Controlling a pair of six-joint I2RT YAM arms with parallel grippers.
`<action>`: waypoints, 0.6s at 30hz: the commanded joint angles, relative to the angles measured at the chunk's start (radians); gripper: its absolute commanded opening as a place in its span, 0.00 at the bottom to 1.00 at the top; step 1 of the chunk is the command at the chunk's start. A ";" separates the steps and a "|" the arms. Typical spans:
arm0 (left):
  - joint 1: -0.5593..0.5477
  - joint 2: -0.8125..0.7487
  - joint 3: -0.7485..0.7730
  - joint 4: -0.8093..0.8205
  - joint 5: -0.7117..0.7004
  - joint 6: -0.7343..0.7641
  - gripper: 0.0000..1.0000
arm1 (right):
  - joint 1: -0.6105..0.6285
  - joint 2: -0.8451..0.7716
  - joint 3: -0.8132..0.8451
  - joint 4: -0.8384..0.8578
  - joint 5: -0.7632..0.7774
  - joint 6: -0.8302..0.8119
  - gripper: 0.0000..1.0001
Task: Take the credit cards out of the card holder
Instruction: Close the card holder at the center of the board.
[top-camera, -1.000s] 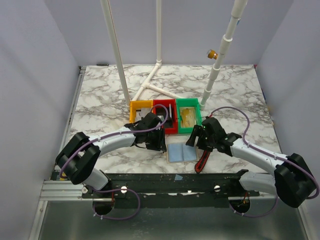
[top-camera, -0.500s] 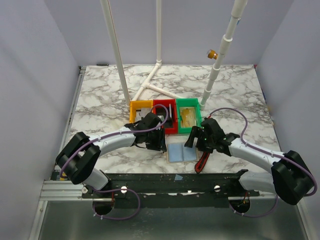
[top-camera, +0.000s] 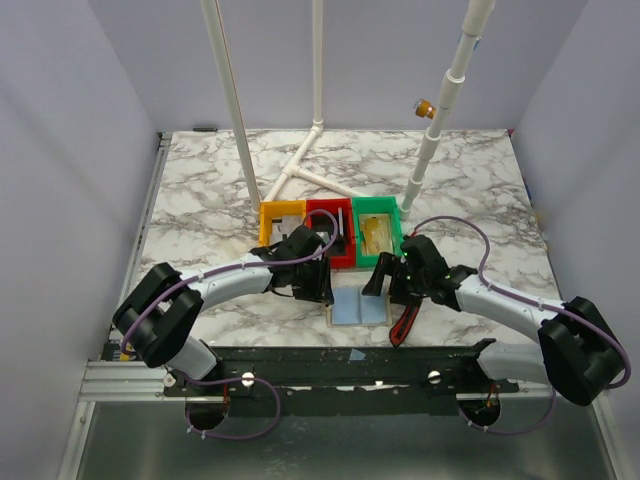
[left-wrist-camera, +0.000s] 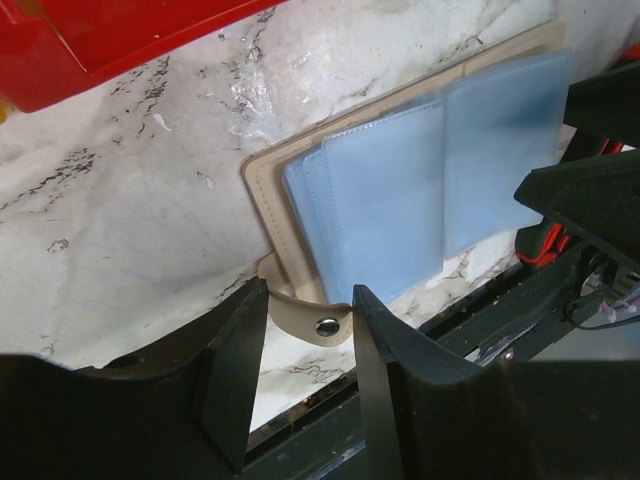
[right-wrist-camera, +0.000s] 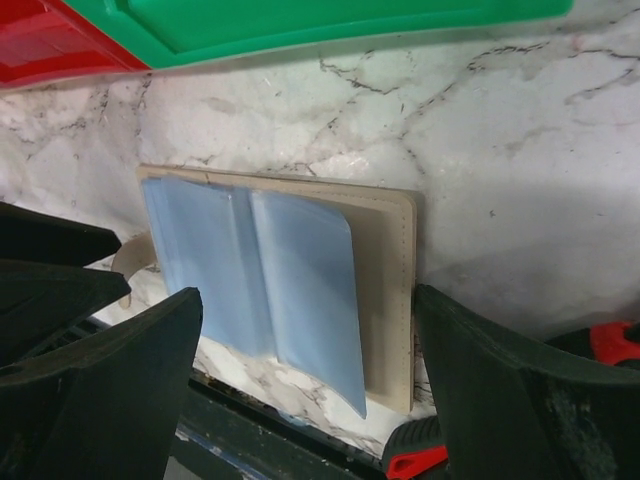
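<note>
My right gripper's fingers straddle the blue-grey pockets and the tan cover lies flat. Next, I pinch the cover's outer edge (right-wrist-camera: 411, 250) and fold the holder closed.
The card holder (top-camera: 358, 307) lies open near the table's front edge, tan with blue-grey pockets; no card shows in it. It also shows in the left wrist view (left-wrist-camera: 400, 190) and the right wrist view (right-wrist-camera: 290, 280). A yellowish-gold credit card (top-camera: 378, 237) lies in the green bin (top-camera: 378, 208). My left gripper (top-camera: 318, 290) is at the holder's left end, its jaws part open around the tan snap strap (left-wrist-camera: 318, 322). My right gripper (top-camera: 384, 284) is wide open over the holder's right half, with its fingers (right-wrist-camera: 520, 400) straddling the right half.
Yellow (top-camera: 268, 222), red (top-camera: 322, 208) and green bins stand in a row just behind the holder. A red-and-black tool (top-camera: 405, 322) lies right of the holder. White pipes (top-camera: 300, 165) rise further back. The black front rail (top-camera: 330, 362) is close below.
My right gripper has moved left, from beside the holder's right edge to over its right half. The left gripper has stayed put; the holder has slid slightly left.
</note>
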 joint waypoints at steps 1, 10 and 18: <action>-0.005 0.011 0.024 0.013 0.015 0.004 0.41 | -0.005 -0.020 0.035 -0.014 -0.079 0.024 0.90; -0.007 0.030 0.016 0.024 0.013 0.003 0.28 | -0.005 -0.043 0.033 0.030 -0.159 0.089 0.88; -0.009 0.054 0.006 0.039 0.006 -0.002 0.14 | -0.004 -0.015 -0.010 0.157 -0.267 0.179 0.83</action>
